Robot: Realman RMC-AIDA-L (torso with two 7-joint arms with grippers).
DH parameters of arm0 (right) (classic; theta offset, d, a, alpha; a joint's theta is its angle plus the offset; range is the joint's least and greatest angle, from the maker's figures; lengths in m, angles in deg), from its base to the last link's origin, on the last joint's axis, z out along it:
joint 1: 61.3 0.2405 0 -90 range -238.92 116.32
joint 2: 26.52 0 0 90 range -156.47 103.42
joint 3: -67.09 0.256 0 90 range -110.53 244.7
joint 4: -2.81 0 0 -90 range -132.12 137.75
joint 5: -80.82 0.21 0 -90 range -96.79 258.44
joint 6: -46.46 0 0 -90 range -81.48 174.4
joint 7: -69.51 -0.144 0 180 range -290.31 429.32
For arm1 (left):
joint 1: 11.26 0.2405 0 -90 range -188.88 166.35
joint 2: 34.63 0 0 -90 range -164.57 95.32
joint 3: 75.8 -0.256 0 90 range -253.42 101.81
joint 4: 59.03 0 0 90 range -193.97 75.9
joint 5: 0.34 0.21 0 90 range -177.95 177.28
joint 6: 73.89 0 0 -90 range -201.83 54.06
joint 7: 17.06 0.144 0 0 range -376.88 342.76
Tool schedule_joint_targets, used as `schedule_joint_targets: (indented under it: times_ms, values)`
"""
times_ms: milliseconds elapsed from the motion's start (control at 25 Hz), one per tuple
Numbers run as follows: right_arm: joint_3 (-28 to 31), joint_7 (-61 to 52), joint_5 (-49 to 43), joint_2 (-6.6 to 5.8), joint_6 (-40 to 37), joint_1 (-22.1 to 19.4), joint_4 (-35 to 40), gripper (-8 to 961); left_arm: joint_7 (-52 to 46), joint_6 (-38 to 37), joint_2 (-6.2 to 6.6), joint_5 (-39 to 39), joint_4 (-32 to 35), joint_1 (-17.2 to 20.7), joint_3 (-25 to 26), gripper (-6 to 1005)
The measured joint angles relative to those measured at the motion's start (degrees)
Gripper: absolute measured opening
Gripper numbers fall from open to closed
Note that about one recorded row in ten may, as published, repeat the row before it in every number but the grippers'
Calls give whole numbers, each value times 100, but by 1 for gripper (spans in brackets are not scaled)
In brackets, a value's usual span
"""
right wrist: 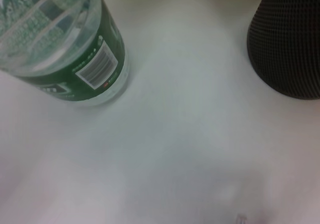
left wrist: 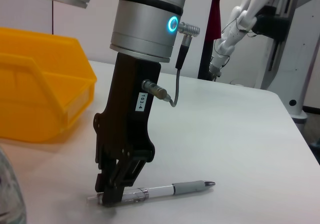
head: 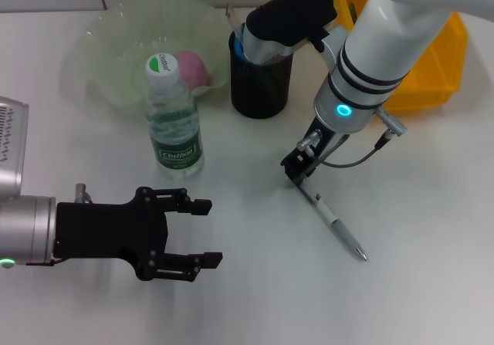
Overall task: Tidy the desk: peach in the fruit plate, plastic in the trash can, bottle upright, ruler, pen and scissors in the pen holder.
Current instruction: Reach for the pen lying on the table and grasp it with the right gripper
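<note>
My right fingers are too near the pen's clear end; next I open them, grip the pen's middle (head: 326, 210), then lift.
A clear and grey pen (head: 332, 221) lies flat on the white table. My right gripper (head: 297, 171) stands straight down on its upper end, its fingers (left wrist: 112, 191) closed around the barrel; the pen (left wrist: 170, 189) still rests on the table. The water bottle (head: 174, 121) stands upright with its green label, beside the pale green fruit plate (head: 116, 44) that holds the pink peach (head: 191, 67). The black mesh pen holder (head: 261, 82) is partly covered by my right arm, so its contents are mostly hidden. My left gripper (head: 214, 232) hovers open at the near left. Ruler, scissors and plastic are out of view.
A yellow bin (head: 432, 59) stands at the back right, behind my right arm. The right wrist view shows the bottle (right wrist: 75, 48) and the pen holder (right wrist: 287, 43) on the table, with the pen's end at the bottom edge. Another robot arm (left wrist: 240, 18) stands beyond the table's far edge.
</note>
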Motion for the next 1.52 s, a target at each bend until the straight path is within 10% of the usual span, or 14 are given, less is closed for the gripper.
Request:
schedule_joint_targets:
  times_ms: [480, 1000, 1520]
  values:
    - [78, 46, -51, -30, -504, -374, 953, 60, 0, 0, 5, 12, 0, 45, 10, 771]
    - [91, 0, -159, 4, -875, -748, 1127, 348, 6, 2, 10, 19, 0, 65, 9, 771]
    - [30, -4, -566, -1, -1077, -1109, 1848, 342, 9, 22, 9, 23, -3, 62, 9, 771]
